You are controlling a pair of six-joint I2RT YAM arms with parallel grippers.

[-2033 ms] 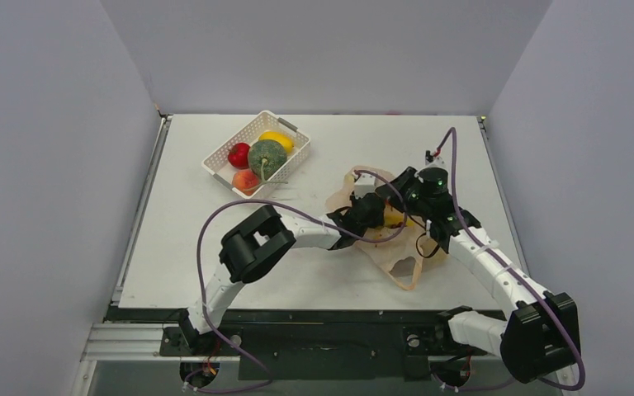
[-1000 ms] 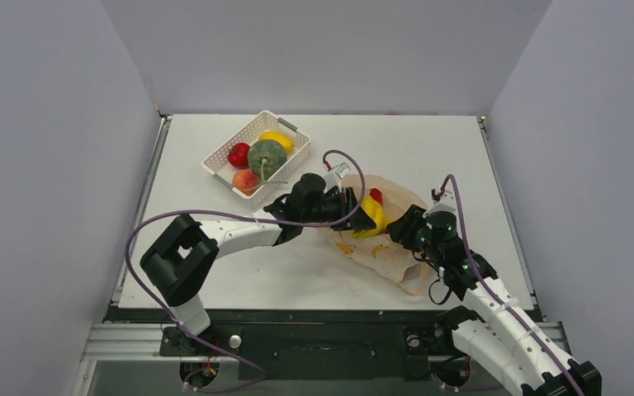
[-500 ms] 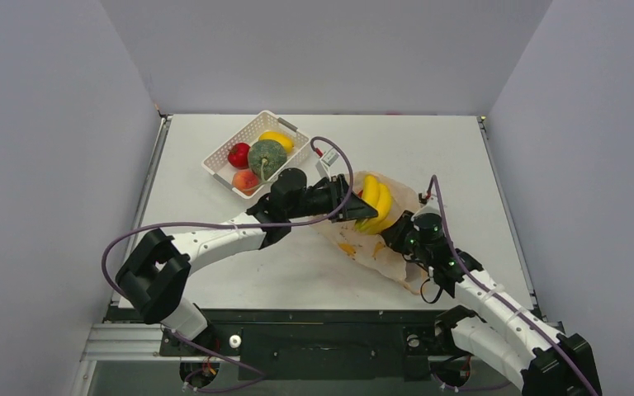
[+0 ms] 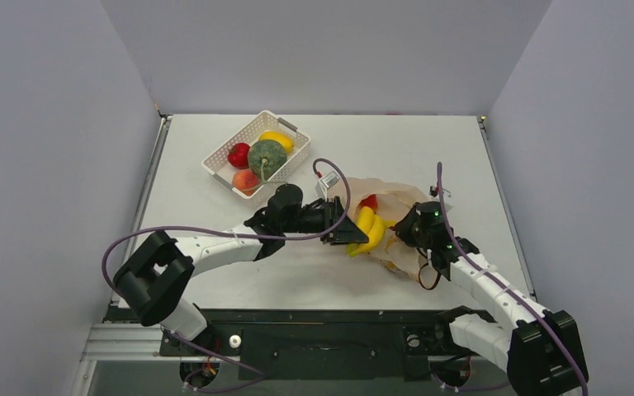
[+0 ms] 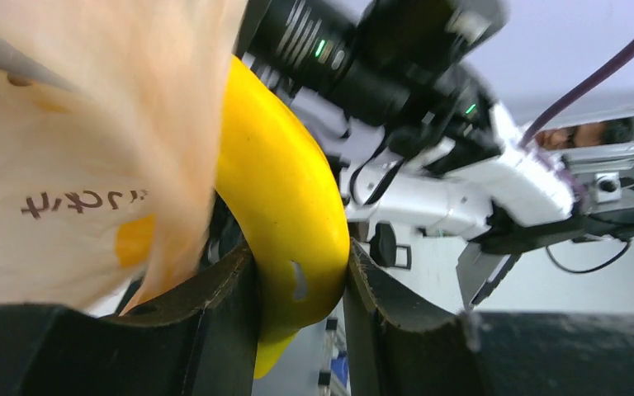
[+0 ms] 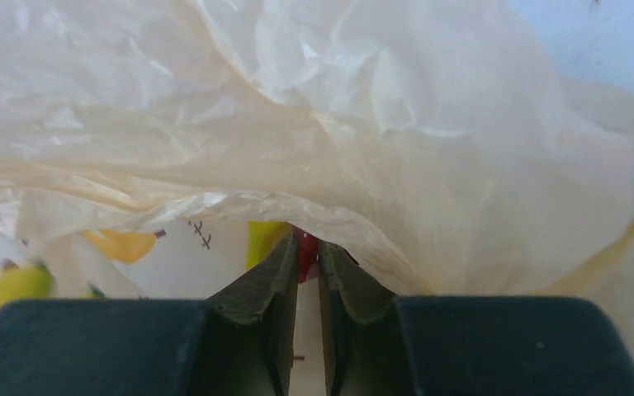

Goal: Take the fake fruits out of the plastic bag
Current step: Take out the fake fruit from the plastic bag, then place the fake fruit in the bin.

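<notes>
I need to use my left gripper to set the yellow bananas down and release them on top of the yellow fruit [image 4: 273, 135] in the white latticed basket.
My left gripper [image 4: 353, 233] is shut on the yellow bananas [image 4: 370, 228], which stick out at the mouth of the pale-orange plastic bag [image 4: 396, 196]. In the left wrist view the bananas [image 5: 285, 198] sit clamped between both pads, with bag film [image 5: 82, 140] draped on the left. My right gripper [image 4: 403, 236] is at the bag's near right side. Its jaws [image 6: 307, 245] are almost together on the bag's edge [image 6: 355, 124]. A red fruit [image 4: 369, 201] shows inside the bag and between my right fingertips.
A white latticed basket [image 4: 213, 163] stands at the back left. It holds a red tomato [image 4: 238, 155], a green melon [image 4: 267, 157], a yellow fruit [image 4: 277, 139] and a peach [image 4: 245, 179]. Grey walls enclose the table.
My left gripper has brought the bananas up and nearer, out past the bag's mouth. My right gripper has narrowed onto the bag's edge and its arm has shifted downward.
</notes>
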